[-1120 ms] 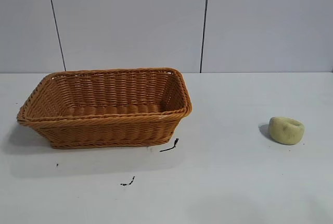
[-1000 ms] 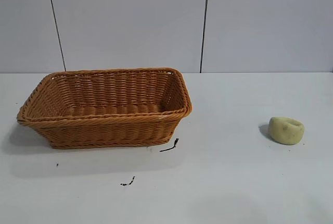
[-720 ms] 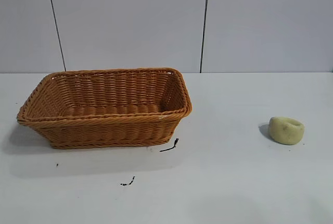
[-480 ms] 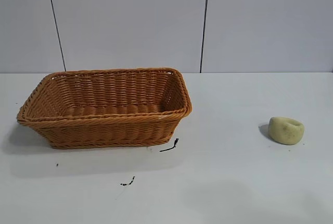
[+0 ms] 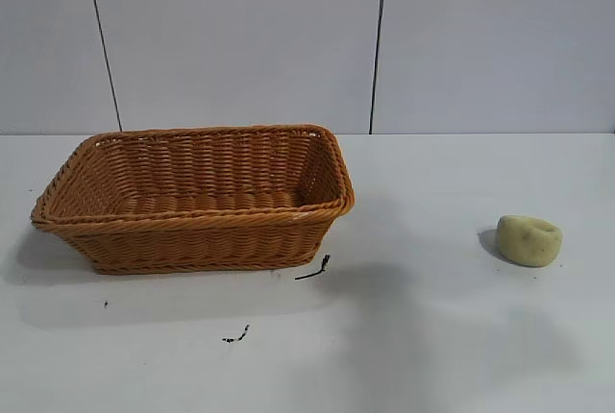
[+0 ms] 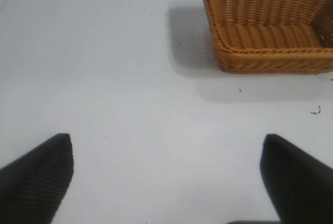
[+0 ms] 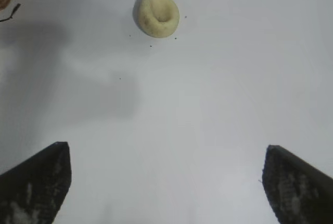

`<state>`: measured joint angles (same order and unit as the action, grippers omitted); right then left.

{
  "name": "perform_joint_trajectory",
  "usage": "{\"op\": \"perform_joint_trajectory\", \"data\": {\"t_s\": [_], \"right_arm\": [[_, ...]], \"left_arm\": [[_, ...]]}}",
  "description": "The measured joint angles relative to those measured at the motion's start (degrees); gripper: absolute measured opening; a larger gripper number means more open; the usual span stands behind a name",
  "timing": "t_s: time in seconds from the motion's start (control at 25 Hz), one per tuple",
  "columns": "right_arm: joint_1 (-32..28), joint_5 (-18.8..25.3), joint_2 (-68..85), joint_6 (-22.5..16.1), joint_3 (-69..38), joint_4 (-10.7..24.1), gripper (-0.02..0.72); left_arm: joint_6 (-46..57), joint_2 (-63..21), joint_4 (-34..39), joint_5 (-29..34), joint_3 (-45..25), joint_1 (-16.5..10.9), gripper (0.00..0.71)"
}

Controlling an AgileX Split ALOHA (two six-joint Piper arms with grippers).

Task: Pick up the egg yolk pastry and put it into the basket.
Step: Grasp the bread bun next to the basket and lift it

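The robot's right gripper needs to next go to the egg yolk pastry and close on its opposite sides, across its dented middle (image 5: pixel 528 237) (image 7: pixel 158 15).
The egg yolk pastry (image 5: pixel 528 240), a small pale yellow-green lump with a dent, lies on the white table at the right; it also shows in the right wrist view (image 7: pixel 156 15). The orange-brown wicker basket (image 5: pixel 192 226) stands at the left, empty, and shows in the left wrist view (image 6: pixel 270 60). Neither gripper shows in the exterior view. My right gripper (image 7: pixel 166 153) is open and empty over bare table, short of the pastry. My left gripper (image 6: pixel 166 146) is open and empty, well apart from the basket.
Small black marks (image 5: pixel 313 269) lie on the table just in front of the basket, with another (image 5: pixel 235 336) nearer. A soft shadow spreads over the table between basket and pastry. A panelled wall stands behind.
The basket and pastry have not moved. A soft shadow has grown across the table in front, between the basket and the pastry.
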<state>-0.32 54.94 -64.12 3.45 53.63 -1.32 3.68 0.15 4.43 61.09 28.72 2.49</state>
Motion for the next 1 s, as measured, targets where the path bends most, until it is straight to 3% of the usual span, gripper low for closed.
{"op": "perform_joint_trajectory", "data": {"t_s": [0.28, 0.44, 0.68, 1.0], "right_arm": [[0.00, -1.06, -25.45, 0.00, 15.04, -0.20, 0.694], [0.00, -2.04, -35.07, 0.45, 21.29, -2.49, 0.694], [0.00, -4.07, -42.47, 2.00, 22.51, -4.28, 0.694], [0.00, -11.17, -50.98, 2.20, 22.53, -5.04, 0.694]], "left_arm": [[0.00, 0.00, 0.00, 0.00, 0.00, 0.00, 0.696], [0.00, 0.00, 0.00, 0.00, 0.00, 0.00, 0.696], [0.00, 0.00, 0.00, 0.00, 0.00, 0.00, 0.696], [0.00, 0.00, 0.00, 0.00, 0.00, 0.00, 0.696]]}}
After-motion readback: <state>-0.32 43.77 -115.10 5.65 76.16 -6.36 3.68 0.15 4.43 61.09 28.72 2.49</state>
